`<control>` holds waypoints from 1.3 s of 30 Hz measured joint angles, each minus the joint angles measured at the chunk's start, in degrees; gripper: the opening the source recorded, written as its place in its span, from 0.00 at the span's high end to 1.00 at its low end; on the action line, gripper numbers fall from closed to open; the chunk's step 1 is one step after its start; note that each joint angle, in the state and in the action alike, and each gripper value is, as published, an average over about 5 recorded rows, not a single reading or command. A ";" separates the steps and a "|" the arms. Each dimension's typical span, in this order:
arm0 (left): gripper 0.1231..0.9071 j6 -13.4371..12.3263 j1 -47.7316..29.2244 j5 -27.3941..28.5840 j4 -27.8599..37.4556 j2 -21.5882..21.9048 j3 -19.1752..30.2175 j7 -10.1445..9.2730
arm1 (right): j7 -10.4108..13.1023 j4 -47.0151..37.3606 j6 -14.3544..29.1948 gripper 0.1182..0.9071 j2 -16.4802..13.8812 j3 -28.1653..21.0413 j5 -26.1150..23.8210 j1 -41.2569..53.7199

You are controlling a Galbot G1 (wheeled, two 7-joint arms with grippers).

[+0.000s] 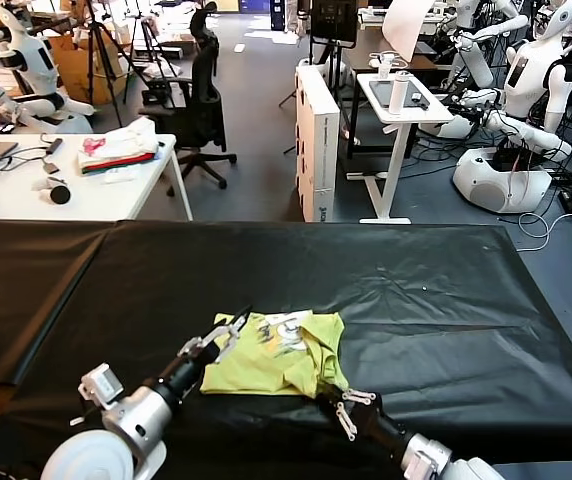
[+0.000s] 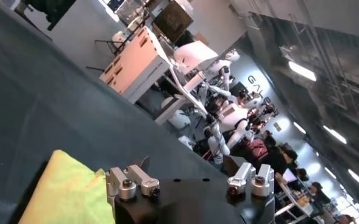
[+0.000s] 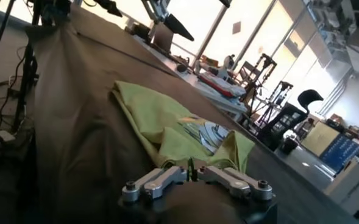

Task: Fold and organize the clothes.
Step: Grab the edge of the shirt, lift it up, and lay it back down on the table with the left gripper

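Observation:
The T-shirt bunches up into a raised fold above its near corner, so the robot's right gripper will open, grab the T-shirt's side edge point(image 1: 341, 365) and pull the fold flat.
The clothes are one lime yellow-green T-shirt point(image 1: 276, 355) lying folded into a rough rectangle near the front middle of the black-covered table point(image 1: 446, 300), its white print facing up. My left gripper point(image 1: 228, 330) is open at the shirt's left edge, and the left wrist view shows the green cloth point(image 2: 63, 189) just beside its spread fingers. My right gripper point(image 1: 336, 395) is at the shirt's near right corner. In the right wrist view this gripper point(image 3: 191, 167) has its jaws together, pinching the near edge of the T-shirt point(image 3: 167, 125).
A white desk point(image 1: 26, 190) at the back left carries a pile of pink, white and red cloth point(image 1: 121, 150). Beyond the table stand an office chair point(image 1: 201, 100), a white cabinet point(image 1: 316, 140), a small white stand point(image 1: 401, 110) and other robots point(image 1: 526, 100).

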 joint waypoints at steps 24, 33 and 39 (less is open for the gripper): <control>0.00 0.00 1.75 3.38 -0.63 -1.37 0.17 1.48 | -0.83 -1.33 0.99 0.05 -1.96 -2.90 -0.81 2.94; 0.00 0.00 2.11 4.18 -0.77 -1.88 0.19 1.95 | -0.93 -1.62 1.10 0.25 -2.14 -3.39 -0.89 3.57; 0.00 0.00 2.28 4.23 -0.98 -2.01 0.24 1.96 | -0.84 -1.65 1.12 0.42 -2.15 -3.32 -0.81 3.48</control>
